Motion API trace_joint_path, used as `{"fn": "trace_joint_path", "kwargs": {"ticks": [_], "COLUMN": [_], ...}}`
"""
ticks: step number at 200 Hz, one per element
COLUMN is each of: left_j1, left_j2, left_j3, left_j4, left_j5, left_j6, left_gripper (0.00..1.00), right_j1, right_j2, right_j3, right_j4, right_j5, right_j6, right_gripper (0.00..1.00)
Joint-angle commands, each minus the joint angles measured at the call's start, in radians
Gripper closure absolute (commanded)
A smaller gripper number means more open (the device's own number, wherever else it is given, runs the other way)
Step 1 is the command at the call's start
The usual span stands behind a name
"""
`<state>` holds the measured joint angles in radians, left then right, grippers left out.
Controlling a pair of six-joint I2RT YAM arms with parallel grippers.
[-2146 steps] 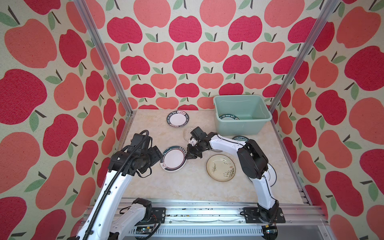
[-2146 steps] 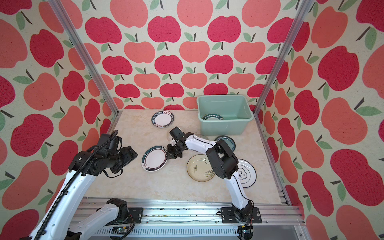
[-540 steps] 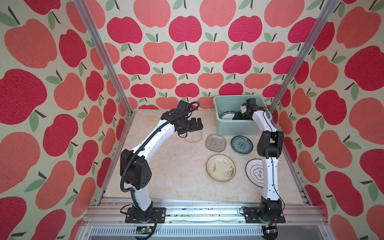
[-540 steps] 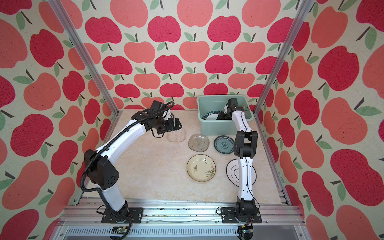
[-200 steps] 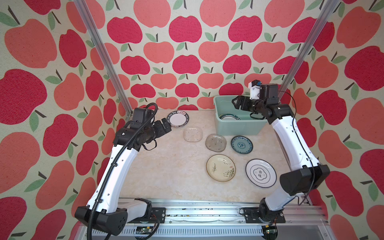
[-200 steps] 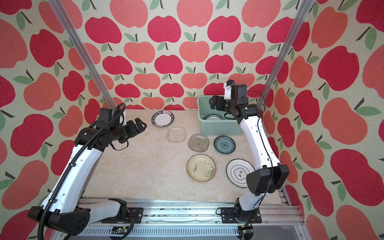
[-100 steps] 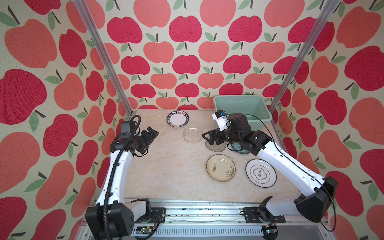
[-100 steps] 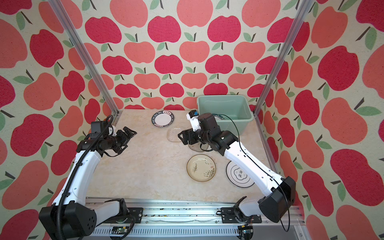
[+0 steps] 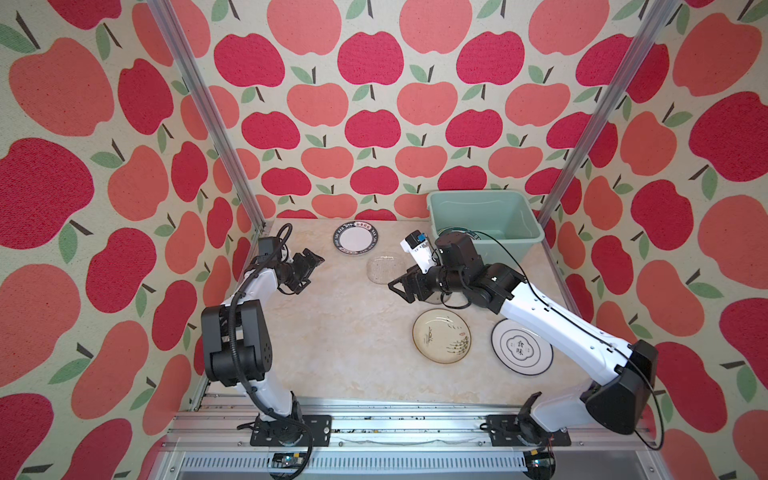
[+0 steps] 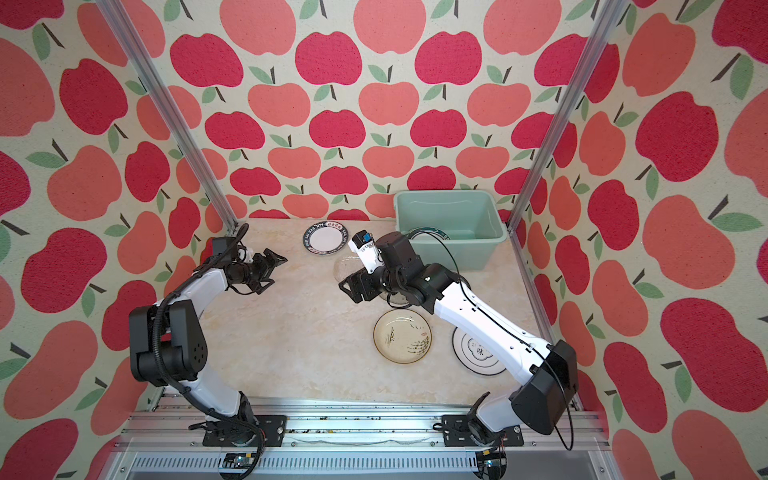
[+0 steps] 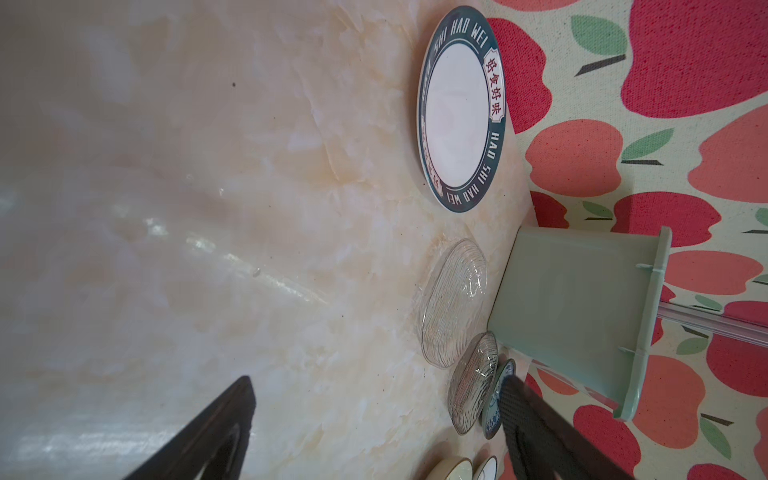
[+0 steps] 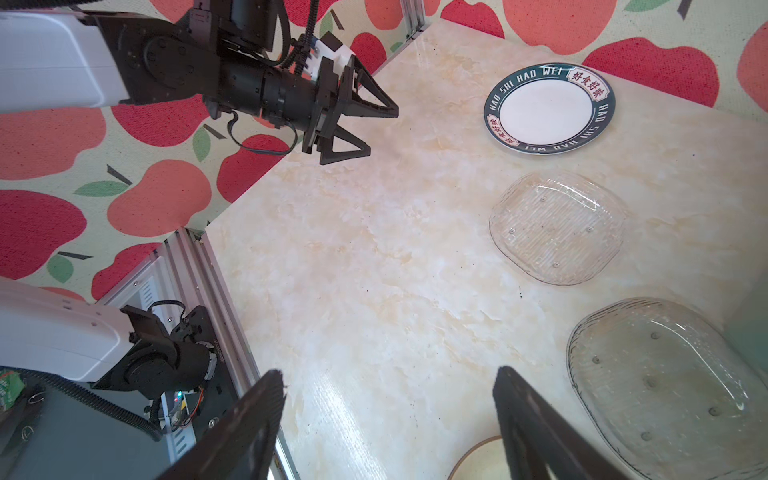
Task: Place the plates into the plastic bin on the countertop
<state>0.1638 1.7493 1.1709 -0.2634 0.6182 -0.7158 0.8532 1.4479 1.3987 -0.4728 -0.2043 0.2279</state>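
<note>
I need to next move my left gripper to the white lettered-rim plate and grab its near edge (image 9: 341, 249) (image 11: 429, 156), opposite the red lettering.
The mint-green plastic bin (image 9: 513, 252) (image 10: 478, 251) stands at the back right of the countertop (image 9: 345, 340), with a dark-rimmed plate (image 9: 455, 231) inside. On the countertop lie a white lettered-rim plate (image 9: 356, 237) (image 11: 457, 112) (image 12: 546, 110), a clear glass plate (image 9: 381, 268) (image 12: 557, 228), a second glass plate (image 12: 665, 390) (image 11: 473, 386), a teal plate (image 11: 496, 395), a cream ink-drawn plate (image 9: 441, 336) and a white ringed plate (image 9: 522, 347). My right gripper (image 9: 401, 286) (image 12: 388, 374) hovers open and empty beside the glass plates. My left gripper (image 9: 309, 266) (image 11: 378, 386) is open and empty at the left.
Aluminium rails (image 9: 374, 419) edge the countertop at the front and apple-patterned walls close the other three sides. The right arm (image 9: 540, 316) stretches over the plates on the right, hiding the teal one in both top views. The left arm's elbow (image 9: 235, 345) is at the front left.
My right gripper has left the bin and come out over the middle of the countertop, near the glass plates. My left arm has drawn back toward the left wall, its gripper still empty.
</note>
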Motion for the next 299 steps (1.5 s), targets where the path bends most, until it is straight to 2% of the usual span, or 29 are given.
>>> {"fn": "trace_joint_path", "kwargs": {"ticks": [1, 83, 114, 177, 231, 299], "left_j1": [0.005, -0.035, -0.064, -0.12, -0.148, -0.17], "left_j2": [0.11, 0.463, 0.536, 0.642, 0.711, 0.716], "left_j3": [0.093, 0.343, 0.41, 0.502, 0.517, 0.453], "left_j4": [0.147, 0.259, 0.271, 0.283, 0.316, 0.344], "left_j5": [0.068, 0.101, 0.096, 0.07, 0.023, -0.034], "left_j6": [0.011, -0.035, -0.054, -0.114, -0.204, -0.248], "left_gripper": [0.08, 0.17, 0.18, 0.3, 0.44, 0.74], "right_j1": [0.006, 0.006, 0.005, 0.004, -0.003, -0.009], "right_j2": [0.014, 0.075, 0.113, 0.162, 0.163, 0.172], "right_j3": [0.013, -0.019, -0.009, 0.013, 0.007, 0.015], "right_j4": [-0.019, 0.03, 0.04, 0.06, 0.069, 0.071], "right_j5": [-0.03, -0.014, -0.024, -0.028, -0.017, -0.01], "right_j6": [-0.007, 0.045, 0.05, 0.062, 0.084, 0.099], "right_gripper": [0.19, 0.21, 0.21, 0.22, 0.23, 0.25]}}
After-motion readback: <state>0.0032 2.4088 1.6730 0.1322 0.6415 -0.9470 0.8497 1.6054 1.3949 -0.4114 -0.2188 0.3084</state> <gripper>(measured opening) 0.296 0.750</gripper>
